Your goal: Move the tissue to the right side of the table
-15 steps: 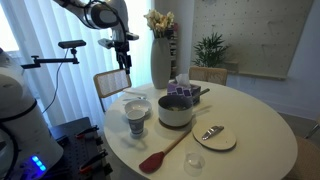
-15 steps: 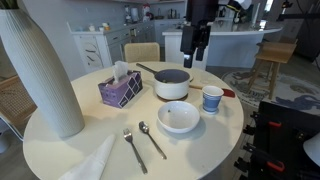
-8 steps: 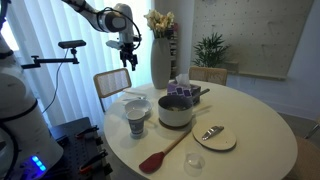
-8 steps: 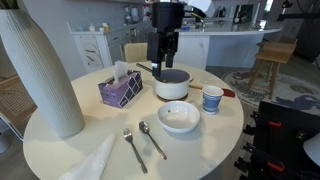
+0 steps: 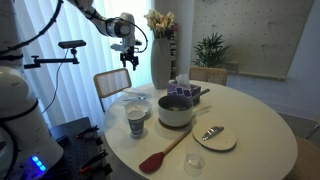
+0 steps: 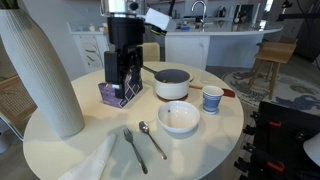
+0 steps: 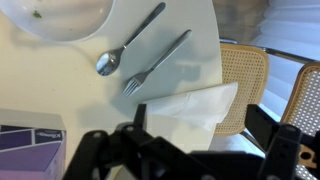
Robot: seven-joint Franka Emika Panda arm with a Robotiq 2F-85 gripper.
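The middle of the white tissue [image 5: 134,91] [image 7: 188,113], between the fork and the cane-backed chair, is next for my gripper, which should move down and close there.
The tissue [image 7: 190,103] is a thin white sheet lying flat at the rim of the round white table [image 7: 60,90], beside a cane-backed chair. It also shows at the near left edge in an exterior view [image 6: 95,160]. My gripper [image 7: 200,122] is open and empty, its jaws wide apart above the tissue's end without touching it. In both exterior views the gripper hangs well above the table [image 6: 121,85] [image 5: 130,58]. In one it stands in front of the purple tissue box [image 6: 118,93].
A fork [image 7: 156,62] and a spoon [image 7: 128,42] lie just beside the tissue, with a white bowl [image 6: 179,117] past them. A tall white vase [image 6: 40,70], an open pot [image 6: 172,83], a cup [image 6: 212,98] and a red spatula [image 5: 160,155] also stand on the table.
My arm has swung sideways, from above the pot to above the purple box and toward the tissue's side. The gripper stays open. Nothing on the table has moved.
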